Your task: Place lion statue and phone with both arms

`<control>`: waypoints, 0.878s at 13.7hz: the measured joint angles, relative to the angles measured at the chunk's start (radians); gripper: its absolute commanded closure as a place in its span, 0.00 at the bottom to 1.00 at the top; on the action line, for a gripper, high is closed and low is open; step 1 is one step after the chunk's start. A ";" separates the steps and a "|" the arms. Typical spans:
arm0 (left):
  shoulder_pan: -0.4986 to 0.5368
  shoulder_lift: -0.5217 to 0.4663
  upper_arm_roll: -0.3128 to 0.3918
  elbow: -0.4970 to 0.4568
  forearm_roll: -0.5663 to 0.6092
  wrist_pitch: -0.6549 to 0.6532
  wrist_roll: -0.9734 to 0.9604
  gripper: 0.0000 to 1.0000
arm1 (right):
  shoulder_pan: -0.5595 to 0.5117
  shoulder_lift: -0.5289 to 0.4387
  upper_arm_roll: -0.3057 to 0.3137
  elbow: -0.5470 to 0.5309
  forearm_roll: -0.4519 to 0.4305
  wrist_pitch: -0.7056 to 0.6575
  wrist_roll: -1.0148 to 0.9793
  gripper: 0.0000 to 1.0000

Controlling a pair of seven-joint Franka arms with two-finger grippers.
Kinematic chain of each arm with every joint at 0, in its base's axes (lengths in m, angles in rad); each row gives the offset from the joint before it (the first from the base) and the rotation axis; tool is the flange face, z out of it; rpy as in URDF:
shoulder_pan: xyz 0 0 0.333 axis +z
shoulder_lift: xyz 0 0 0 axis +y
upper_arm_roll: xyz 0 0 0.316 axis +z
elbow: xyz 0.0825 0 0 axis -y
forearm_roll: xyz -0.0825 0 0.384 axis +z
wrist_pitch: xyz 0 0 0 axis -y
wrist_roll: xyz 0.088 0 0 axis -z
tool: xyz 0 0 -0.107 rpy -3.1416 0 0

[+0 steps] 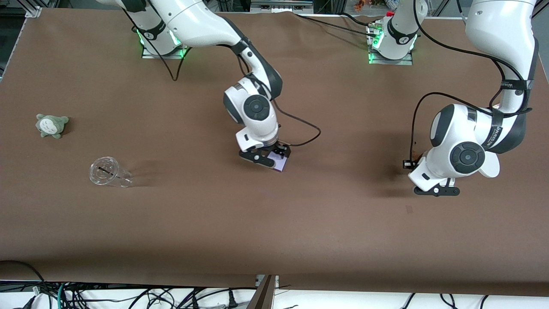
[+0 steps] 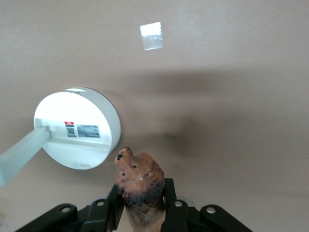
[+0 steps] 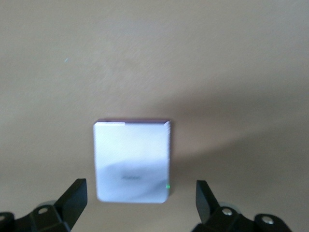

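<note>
The lion statue will go down from my left gripper on the table (image 1: pixel 405 176) (image 2: pixel 146 145), close beside the white stand with the round base.
The phone (image 1: pixel 280 165), a pale lavender slab, lies flat on the brown table (image 1: pixel 274 223) near its middle. My right gripper (image 1: pixel 269 156) hangs low over it, open. In the right wrist view the phone (image 3: pixel 133 159) lies between the spread fingertips (image 3: pixel 77 191) of the right gripper (image 3: pixel 140 188) without touching them. My left gripper (image 1: pixel 434 190) is raised over the table toward the left arm's end. In the left wrist view the left gripper (image 2: pixel 142 198) is shut on the orange-brown lion statue (image 2: pixel 139 176), which sticks out from the jaws above the table.
A white round-based stand (image 2: pixel 79 128) is on the table close beside the held lion. A small pale square patch (image 2: pixel 151 36) shows on the table. A clear cup (image 1: pixel 107 172) lies on its side and a grey-green plush (image 1: pixel 51 125) sits toward the right arm's end.
</note>
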 measured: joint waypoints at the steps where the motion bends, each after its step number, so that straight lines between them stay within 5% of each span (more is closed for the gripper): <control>1: 0.011 0.004 0.000 -0.020 0.000 0.026 0.001 0.90 | 0.009 0.013 0.000 0.011 0.000 0.000 0.001 0.00; 6: 0.036 0.019 -0.001 -0.193 0.001 0.292 0.019 0.91 | 0.024 0.061 -0.001 0.023 -0.004 0.005 0.001 0.00; 12: 0.082 0.017 -0.007 -0.238 0.001 0.419 0.080 0.88 | 0.026 0.067 -0.003 0.032 -0.004 0.006 0.001 0.00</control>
